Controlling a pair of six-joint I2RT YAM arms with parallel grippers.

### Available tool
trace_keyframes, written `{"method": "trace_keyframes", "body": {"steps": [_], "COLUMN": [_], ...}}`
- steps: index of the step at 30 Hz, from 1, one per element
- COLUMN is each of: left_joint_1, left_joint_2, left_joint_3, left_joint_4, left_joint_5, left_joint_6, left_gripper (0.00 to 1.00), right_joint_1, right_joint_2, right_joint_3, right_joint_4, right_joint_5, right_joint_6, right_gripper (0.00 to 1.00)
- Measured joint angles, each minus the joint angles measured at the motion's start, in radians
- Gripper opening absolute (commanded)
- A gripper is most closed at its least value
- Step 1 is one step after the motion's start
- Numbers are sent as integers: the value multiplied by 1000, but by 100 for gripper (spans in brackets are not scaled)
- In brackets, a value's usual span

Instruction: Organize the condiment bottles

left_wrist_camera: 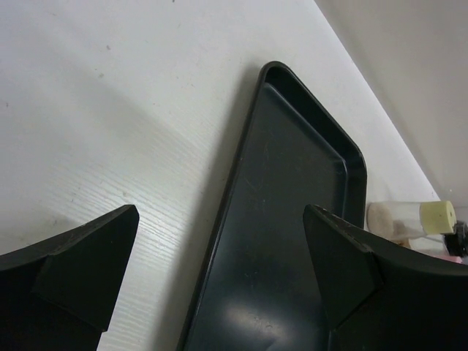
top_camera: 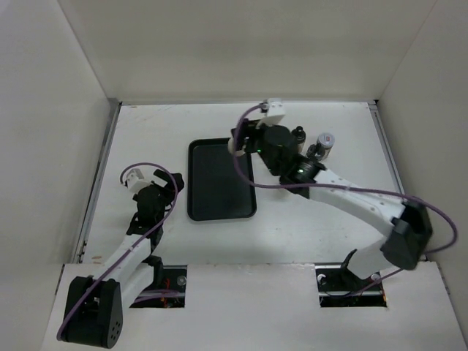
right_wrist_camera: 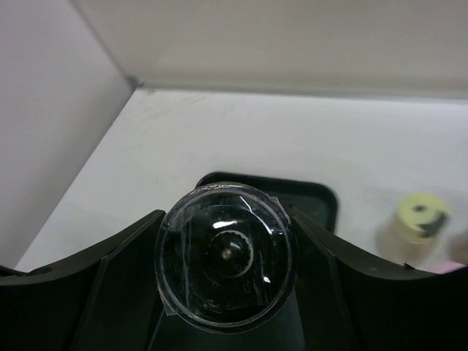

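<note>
The dark bottle will go down in the black tray's far corner (top_camera: 205,159) (right_wrist_camera: 225,207), on my left gripper's side, set there by my right gripper.
My right gripper (top_camera: 245,142) is shut on a pale beige bottle with a dark round cap (right_wrist_camera: 227,256), seen from above between the fingers (right_wrist_camera: 124,256). It hangs over the far right corner of the flat black tray (top_camera: 212,190). Other condiment jars stand right of the tray: a dark-capped one (top_camera: 299,134), a grey-capped one (top_camera: 325,141) and another (top_camera: 313,151). A yellow-capped jar (right_wrist_camera: 420,216) shows in the right wrist view and in the left wrist view (left_wrist_camera: 435,217). My left gripper (top_camera: 172,183) is open and empty at the tray's left edge (left_wrist_camera: 219,248).
White walls enclose the table on the left, back and right. The tray (left_wrist_camera: 292,219) lies in the middle with nothing visible on it. The right arm (top_camera: 351,197) stretches across the table's right half. A pink cap (right_wrist_camera: 455,268) peeks in at the right wrist view's edge.
</note>
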Motion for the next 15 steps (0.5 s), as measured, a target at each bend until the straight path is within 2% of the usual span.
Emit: {"method": "trace_keyframes", "body": {"steps": [9,15], "left_joint_1": [11,16], "left_joint_2": [-2,-4], "left_joint_3": [-3,-5], "left_joint_4": [-10,-11], "left_joint_5": [-1,-2], "left_joint_6": [-10,-10], "left_gripper": [100,100], "right_joint_1": [26,25], "right_joint_2": [555,762], "right_joint_3": [328,504], "right_joint_4": [19,16], "right_joint_5": [-134,-155], "right_joint_6": [0,-1], "right_gripper": [46,48]}}
